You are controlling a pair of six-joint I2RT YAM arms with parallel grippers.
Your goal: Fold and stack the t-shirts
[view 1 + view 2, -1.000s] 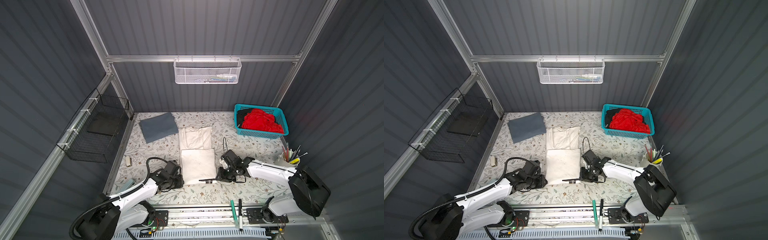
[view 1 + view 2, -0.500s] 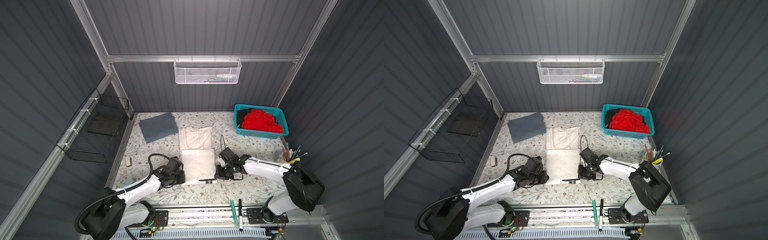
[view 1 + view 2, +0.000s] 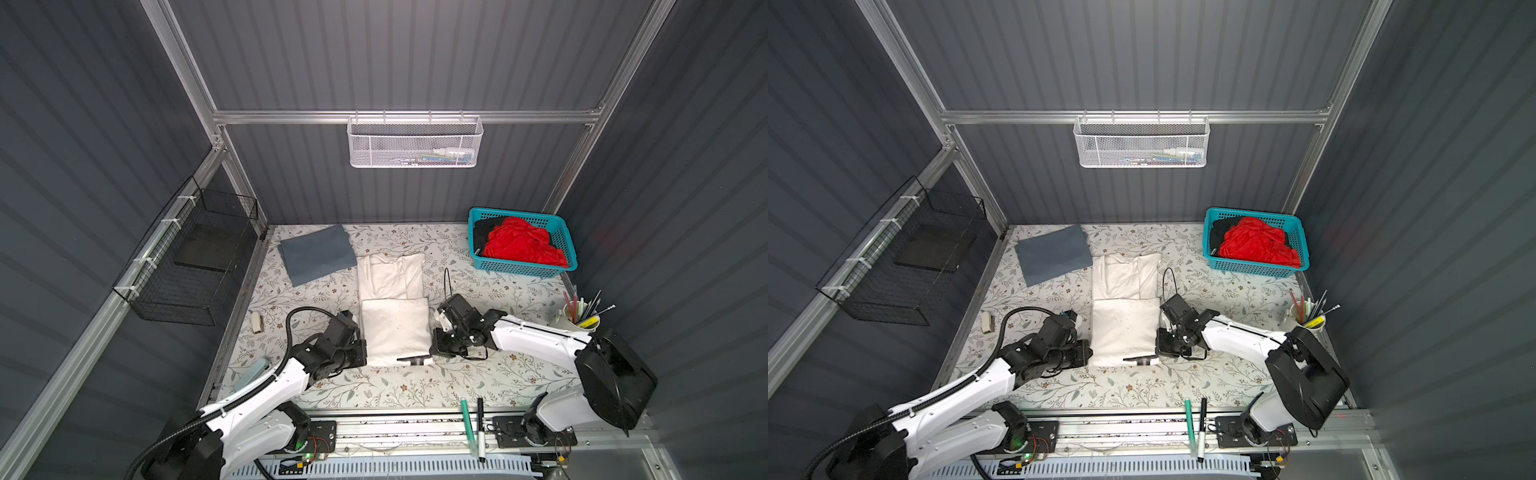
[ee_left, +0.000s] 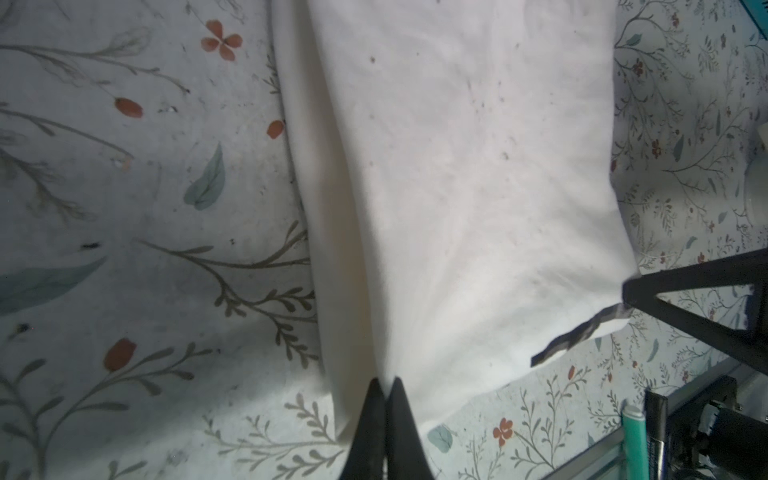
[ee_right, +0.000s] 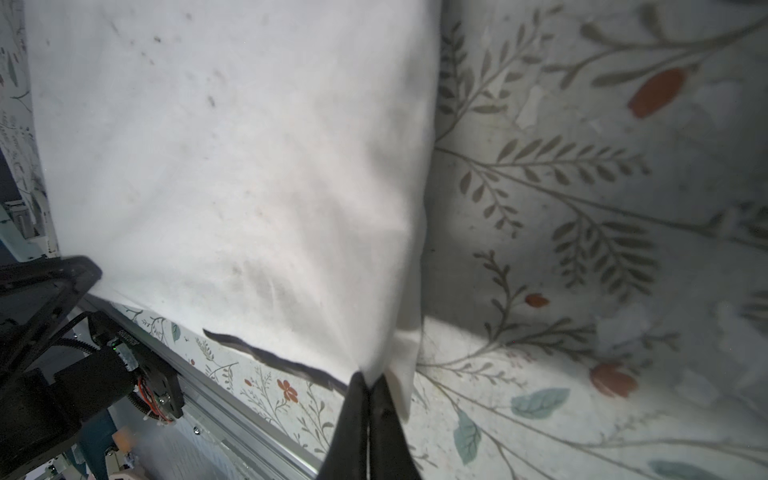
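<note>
I should lay the off-white t-shirt down and take both layers at the t-shirt's corner (image 4: 350,422), because my left gripper pinches only its top layer and the lower layer sticks out.
The off-white t-shirt (image 3: 395,328) (image 3: 1125,328) lies mid-table in both top views, its length running from front to back. My left gripper (image 3: 364,357) (image 4: 386,380) is shut on the cloth at the shirt's near-left corner (image 4: 457,187). At the near-right corner (image 5: 228,166), my right gripper (image 3: 432,353) (image 5: 369,376) is shut on the cloth too. A dark strip (image 3: 413,358) runs along the near hem. The slate-grey t-shirt (image 3: 316,253) lies folded at the back left. The red t-shirt (image 3: 523,245) and the black one (image 3: 484,230) sit crumpled in a teal basket (image 3: 528,272).
A cup of pens (image 3: 579,318) stands at the right edge, close to my right arm. Two markers (image 3: 473,422) lie on the front rail. A small white object (image 3: 257,322) and a pale teal one (image 3: 253,372) lie at the left edge. A black wire basket (image 3: 195,257) hangs on the left wall.
Both grippers are still at the off-white shirt's near corners and closed on the cloth. The shirt itself lies as before.
</note>
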